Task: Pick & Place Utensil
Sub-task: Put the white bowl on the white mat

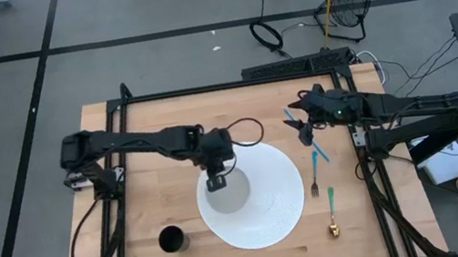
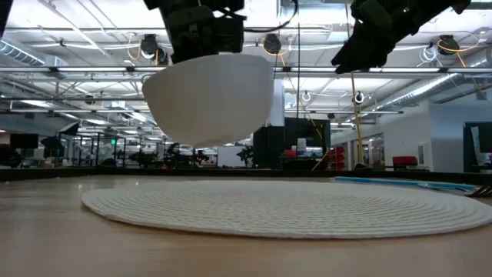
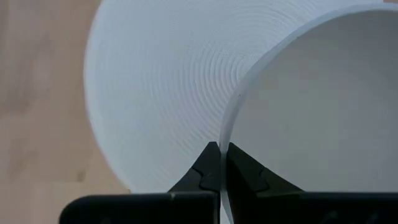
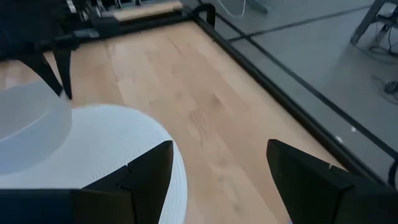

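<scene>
I will use my left gripper to set the white bowl down on the round white placemat, just off its middle (image 1: 232, 193) toward my left arm.
A white bowl (image 1: 230, 193) hangs lifted over a round white placemat (image 1: 269, 205); the low view shows the bowl (image 2: 209, 96) clear of the mat and tilted. My left gripper (image 1: 216, 182) is shut on the bowl's far-left rim. My right gripper (image 1: 305, 130) is open and hovers off the mat's far-right side, above a blue utensil (image 1: 321, 152). A teal-handled fork (image 1: 315, 175) and a green-handled gold spoon (image 1: 332, 214) lie flat on the wood to the right of the mat. My left gripper (image 3: 221, 155) pinches the bowl's rim (image 3: 225, 130), one finger inside the bowl and one outside against its wall. The fingers come from above, pointing down. The bowl hangs below them, tilted and lifted clear of the placemat (image 3: 155, 93).
A black cup (image 1: 173, 239) stands near the table's near-left corner. A black frame (image 1: 231, 85) runs around the table's edges. Bare wood shows to the left of the mat and, in the right wrist view, along the table's far side (image 4: 205, 93).
</scene>
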`<action>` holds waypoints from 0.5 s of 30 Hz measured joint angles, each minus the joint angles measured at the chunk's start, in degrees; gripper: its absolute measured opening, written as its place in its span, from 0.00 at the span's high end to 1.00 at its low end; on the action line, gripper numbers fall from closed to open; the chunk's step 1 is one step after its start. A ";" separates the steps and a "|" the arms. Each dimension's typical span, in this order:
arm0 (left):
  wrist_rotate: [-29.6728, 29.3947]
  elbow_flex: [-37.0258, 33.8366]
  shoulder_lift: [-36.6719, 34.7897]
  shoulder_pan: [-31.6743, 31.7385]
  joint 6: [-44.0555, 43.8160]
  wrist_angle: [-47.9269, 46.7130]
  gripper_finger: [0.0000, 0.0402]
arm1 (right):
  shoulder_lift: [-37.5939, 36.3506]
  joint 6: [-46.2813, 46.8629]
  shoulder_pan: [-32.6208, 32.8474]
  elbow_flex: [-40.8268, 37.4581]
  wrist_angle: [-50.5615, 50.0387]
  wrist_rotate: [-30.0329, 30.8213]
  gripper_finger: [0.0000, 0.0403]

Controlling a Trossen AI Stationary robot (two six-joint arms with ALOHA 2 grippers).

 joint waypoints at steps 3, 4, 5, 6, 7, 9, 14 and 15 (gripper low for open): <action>1.55 0.64 2.97 0.30 0.33 0.65 0.99 | 0.01 0.03 0.00 0.00 -1.63 -0.02 0.37; 1.89 0.64 3.75 0.44 0.45 1.06 0.99 | 0.00 0.04 0.00 0.00 -2.14 -0.02 0.37; 2.48 0.64 4.42 0.62 0.56 1.35 0.99 | 0.00 0.04 0.00 0.00 -2.37 -0.02 0.37; 3.14 0.64 4.99 0.90 0.58 1.40 0.99 | 0.02 0.04 0.00 0.00 -2.59 -0.02 0.37; 3.52 0.64 5.53 1.20 0.59 1.30 0.99 | 0.02 0.04 0.00 0.00 -2.80 -0.02 0.37; 4.18 0.64 6.36 1.73 0.47 1.22 0.99 | 0.00 0.02 0.00 0.00 -3.07 -0.02 0.37; 4.20 0.66 6.41 2.84 0.20 1.39 0.99 | 0.02 0.02 0.00 0.00 -3.15 -0.02 0.37; 4.23 0.66 6.41 3.05 0.18 1.39 0.99 | 0.02 0.02 0.00 0.00 -3.15 -0.02 0.37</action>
